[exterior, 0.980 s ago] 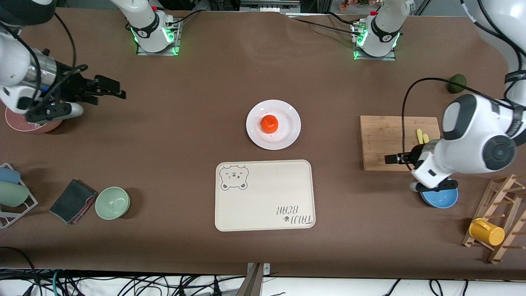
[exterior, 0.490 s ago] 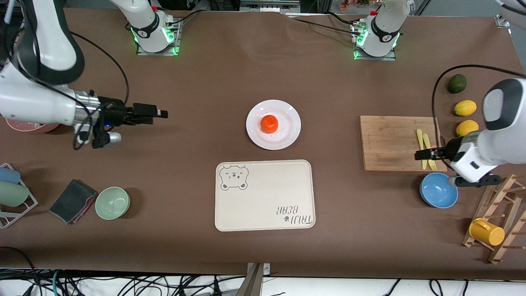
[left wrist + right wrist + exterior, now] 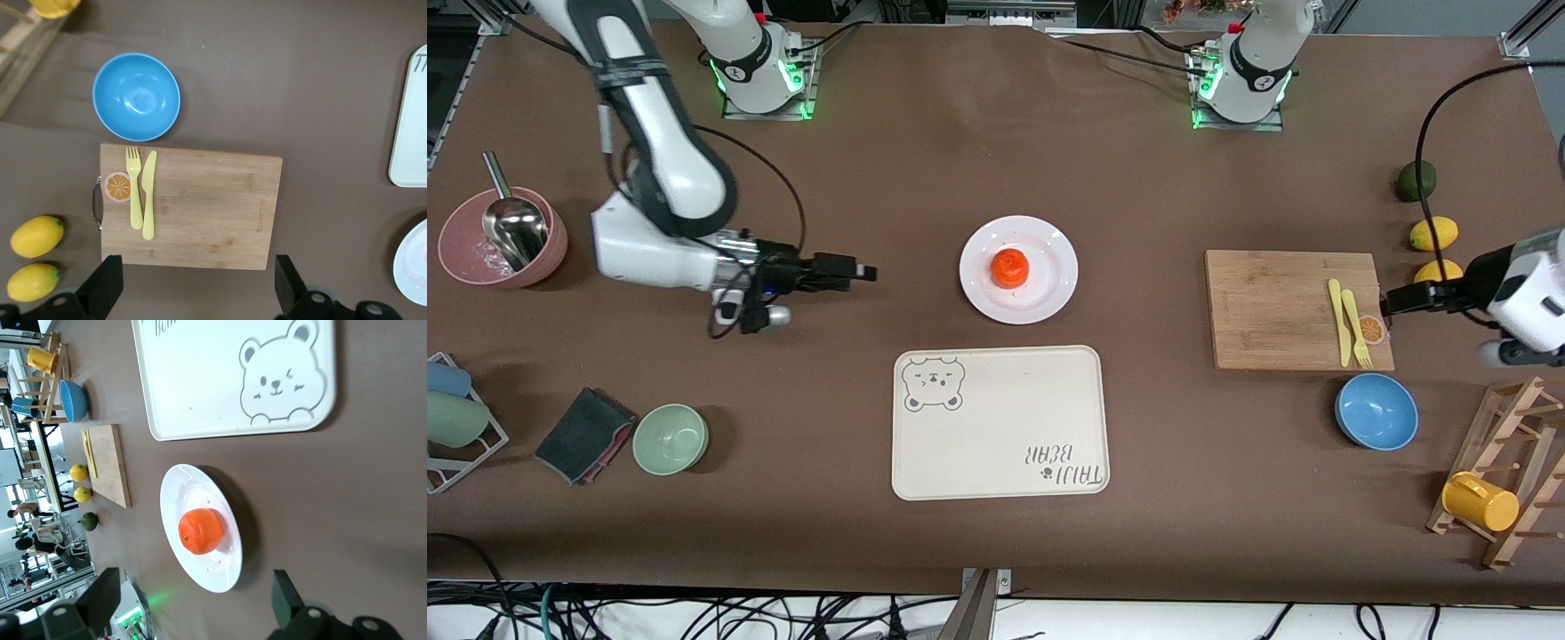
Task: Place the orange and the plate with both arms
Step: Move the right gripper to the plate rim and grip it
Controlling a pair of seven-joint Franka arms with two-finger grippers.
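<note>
The robot's right gripper needs to move to the white plate next and close on the plate's rim (image 3: 962, 278) (image 3: 238, 537) on the side facing the pink bowl.
The orange (image 3: 1010, 268) lies in the well of the white plate (image 3: 1053, 286) at the middle of the table. My right gripper (image 3: 861, 270) hangs over the bare tabletop beside the plate, toward the right arm's end, and points at it. It is open and holds nothing. In the right wrist view the orange (image 3: 200, 531) and the plate (image 3: 223, 577) lie ahead of the gripper (image 3: 193, 607). My left gripper (image 3: 1394, 299) is open and empty over the handle end of the cutting board (image 3: 1272, 307). The left wrist view shows its fingers (image 3: 107, 287) wide apart and only the plate's rim (image 3: 415, 267).
A cream bear-print tray (image 3: 996, 427) lies just nearer the camera than the plate. The board carries a yellow fork and knife (image 3: 1347, 320). A blue bowl (image 3: 1376, 411), two lemons (image 3: 1433, 234), an avocado (image 3: 1415, 180) and a mug rack (image 3: 1489, 480) crowd the left arm's end. A green bowl (image 3: 671, 438) and a pink bowl (image 3: 463, 253) sit at the right arm's end.
The right arm has swung in from its end of the table toward the plate. The left arm has drawn back off the board toward its own end. Orange and plate have not moved.
</note>
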